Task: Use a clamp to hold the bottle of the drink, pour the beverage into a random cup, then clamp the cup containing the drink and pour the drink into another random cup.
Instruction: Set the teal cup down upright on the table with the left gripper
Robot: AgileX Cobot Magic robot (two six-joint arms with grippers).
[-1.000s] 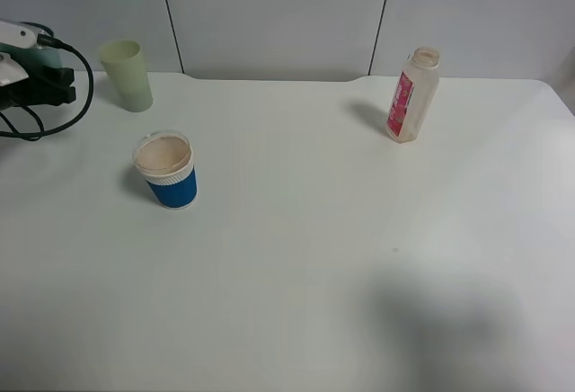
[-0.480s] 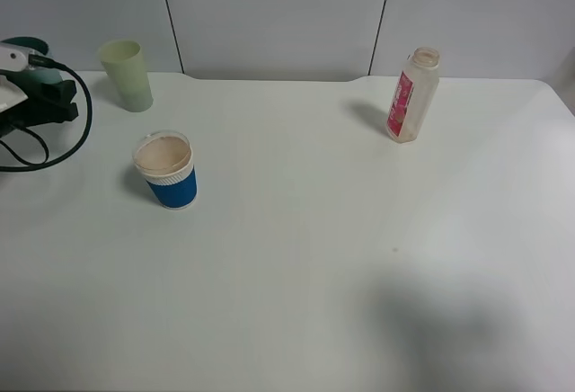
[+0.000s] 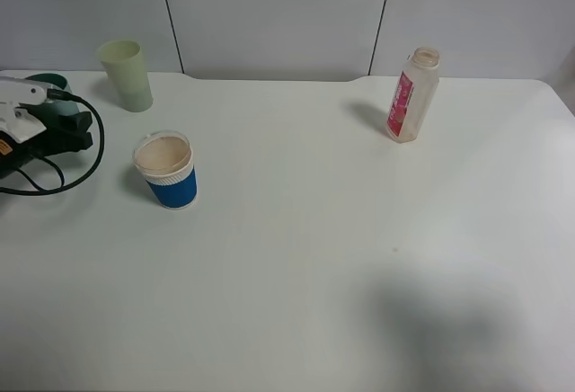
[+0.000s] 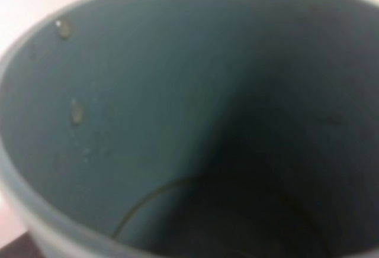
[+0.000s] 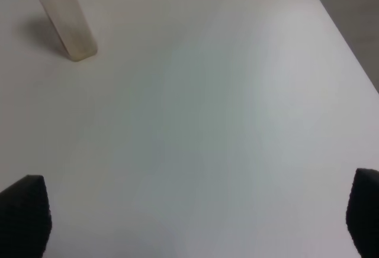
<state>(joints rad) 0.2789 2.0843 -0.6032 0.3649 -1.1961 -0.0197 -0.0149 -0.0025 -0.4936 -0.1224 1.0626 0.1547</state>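
Next, I set the teal cup down with my left gripper on the white table [image 3: 85,138] next to the pale yellow-green tumbler.
My left clamp [image 3: 54,128] is at the table's left edge, trailing black cables, and is shut on the teal cup [image 3: 47,79]. The cup's dark inside [image 4: 177,122] fills the left wrist view, with a few droplets on its wall; the fingers are hidden there. The whitish bottle [image 3: 412,95] with a pink-red label stands upright at the back right, uncapped. Its lower body also shows in the right wrist view [image 5: 62,15]. My right clamp [image 5: 194,213] is open and empty, its fingertips [image 5: 23,216] wide apart above bare table, well short of the bottle. It is outside the exterior view.
A blue paper cup [image 3: 168,172] with a white rim and a pinkish-beige inside stands left of centre, just right of the left clamp. A pale yellow-green tumbler [image 3: 126,75] stands at the back left. The white table [image 3: 314,257] ends at a grey wall behind.
My left clamp has carried the teal cup toward the table's front and a little right, nearer the blue paper cup. The bottle and the other cups have not moved.
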